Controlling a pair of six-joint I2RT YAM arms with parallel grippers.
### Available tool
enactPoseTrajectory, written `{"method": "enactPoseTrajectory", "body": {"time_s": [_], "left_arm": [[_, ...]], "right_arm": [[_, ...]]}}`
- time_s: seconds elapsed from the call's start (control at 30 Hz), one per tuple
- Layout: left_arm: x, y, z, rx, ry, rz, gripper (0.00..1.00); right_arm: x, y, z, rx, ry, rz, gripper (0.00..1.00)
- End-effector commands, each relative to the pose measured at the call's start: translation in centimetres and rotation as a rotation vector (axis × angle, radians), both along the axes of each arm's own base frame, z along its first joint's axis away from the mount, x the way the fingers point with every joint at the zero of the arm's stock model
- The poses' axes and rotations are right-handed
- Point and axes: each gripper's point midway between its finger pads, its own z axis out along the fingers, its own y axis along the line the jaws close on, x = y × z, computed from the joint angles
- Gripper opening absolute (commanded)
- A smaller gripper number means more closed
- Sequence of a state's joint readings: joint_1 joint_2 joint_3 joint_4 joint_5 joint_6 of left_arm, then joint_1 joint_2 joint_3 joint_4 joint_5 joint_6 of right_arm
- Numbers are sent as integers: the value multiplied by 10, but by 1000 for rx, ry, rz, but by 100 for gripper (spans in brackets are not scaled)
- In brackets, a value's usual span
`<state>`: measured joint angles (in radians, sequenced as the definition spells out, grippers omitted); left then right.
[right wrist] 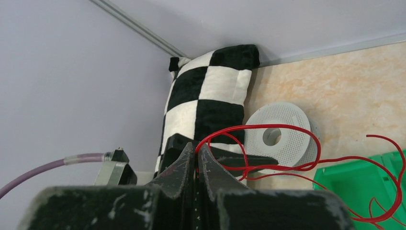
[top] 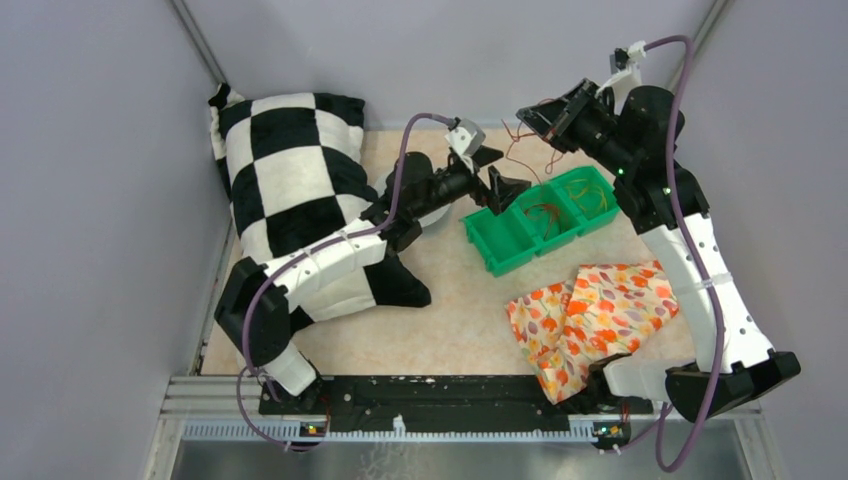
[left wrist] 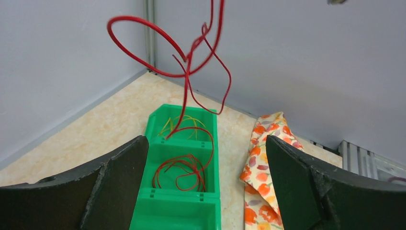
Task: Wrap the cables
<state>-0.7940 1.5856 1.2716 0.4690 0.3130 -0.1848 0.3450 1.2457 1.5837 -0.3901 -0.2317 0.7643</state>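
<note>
The red cable hangs in crossed loops. My left gripper should grab the cable (right wrist: 215, 133) close to my right gripper's fingers and pull the loops apart before wrapping.
My right gripper (top: 528, 113) is shut on a thin red cable (top: 518, 150) and holds it up above the far end of the green three-compartment tray (top: 508, 260). In the right wrist view the fingertips (right wrist: 196, 149) pinch the cable (right wrist: 287, 128), which loops out to the right. My left gripper (top: 497, 175) is open and empty beside the tray's left end. In its view (left wrist: 206, 182) the hanging cable (left wrist: 191, 62) curls above the tray (left wrist: 177, 194). More red cables (left wrist: 184, 172) lie in the middle compartment, and yellowish ones (left wrist: 186, 120) in the far one.
A black-and-white checked pillow (top: 290, 180) lies at the left under the left arm. A white perforated spool (right wrist: 280, 136) sits beside it. A floral cloth (top: 590, 315) lies in front of the tray at the right. Grey walls enclose the table.
</note>
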Motion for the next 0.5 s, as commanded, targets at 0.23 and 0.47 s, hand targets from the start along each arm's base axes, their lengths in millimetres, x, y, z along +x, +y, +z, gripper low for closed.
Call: {"method": "enactPoseTrajectory", "body": {"time_s": [0.23,0.47], "left_arm": [[19,-21,69,-180,-67,0,41],[4,-2,51,-91,-50,14,0]], "right_arm": [[-13,1,5,24,-27,14,0],[-5,-32,5,-52,-35,-143,0]]}}
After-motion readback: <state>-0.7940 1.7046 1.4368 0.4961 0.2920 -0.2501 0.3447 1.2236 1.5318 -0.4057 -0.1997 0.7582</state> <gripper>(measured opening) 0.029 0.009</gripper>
